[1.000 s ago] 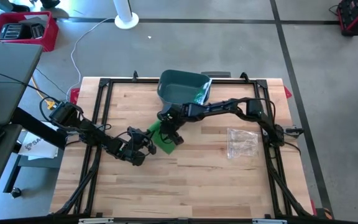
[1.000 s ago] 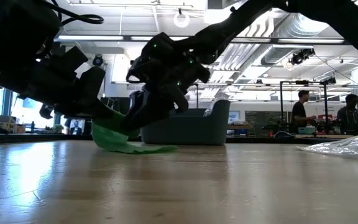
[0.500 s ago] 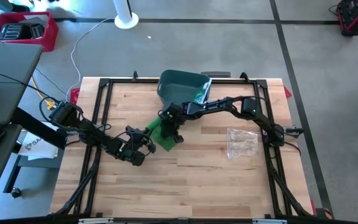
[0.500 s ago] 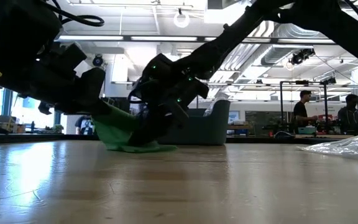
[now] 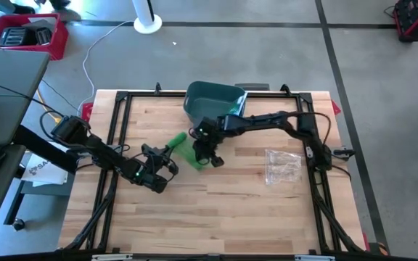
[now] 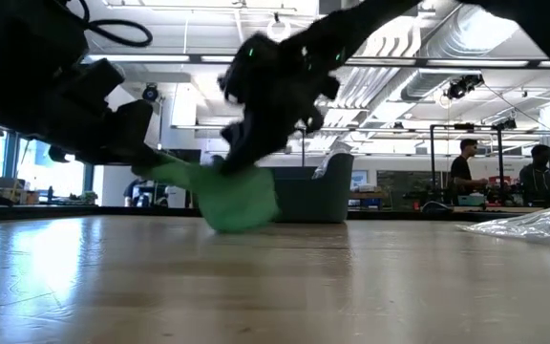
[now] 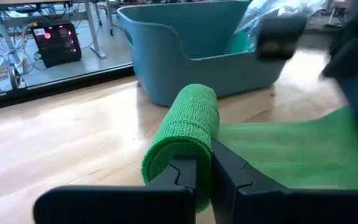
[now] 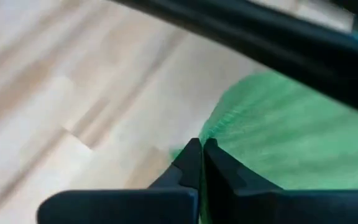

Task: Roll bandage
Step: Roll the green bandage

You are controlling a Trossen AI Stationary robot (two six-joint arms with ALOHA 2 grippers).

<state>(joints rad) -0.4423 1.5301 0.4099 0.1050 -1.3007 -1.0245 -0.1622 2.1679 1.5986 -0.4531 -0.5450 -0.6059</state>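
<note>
The robot's right gripper should release the green bandage's loose part between the left gripper and the clear plastic bag (image 5: 210, 170).
A green bandage (image 5: 187, 154) hangs between my two grippers in the middle of the table. Its rolled part (image 7: 188, 127) is a thick cylinder that sticks out past my left gripper (image 7: 204, 167), which is shut on it. The loose strip (image 7: 291, 149) runs from the roll toward the table's right. My right gripper (image 5: 205, 158) is shut on that strip. In the low view the bandage (image 6: 239, 199) hangs in a bunch just above the tabletop. My left gripper pinches the roll's near end (image 7: 166, 163) between its two shut fingers, coming nearly level from the table's left. The roll reaches away along the fingers' line and is held off the table. My right gripper pinches the loose strip near its edge (image 8: 219, 134) between its fingertips (image 8: 192, 157), slanting down from the far right. The strip hangs slack below them; one layer or several, I cannot tell.
A teal bin (image 5: 207, 98) holding a green packet stands at the far middle of the table, just behind the grippers. A clear plastic bag (image 5: 283, 165) lies toward the right. Bare wood stretches along the near half (image 5: 216, 217).
My right gripper has shut on the loose strip, then risen and gone a little toward the table's right, lifting the strip off the wood where it lay flat. The roll in my left gripper now shows pointing toward the far edge.
</note>
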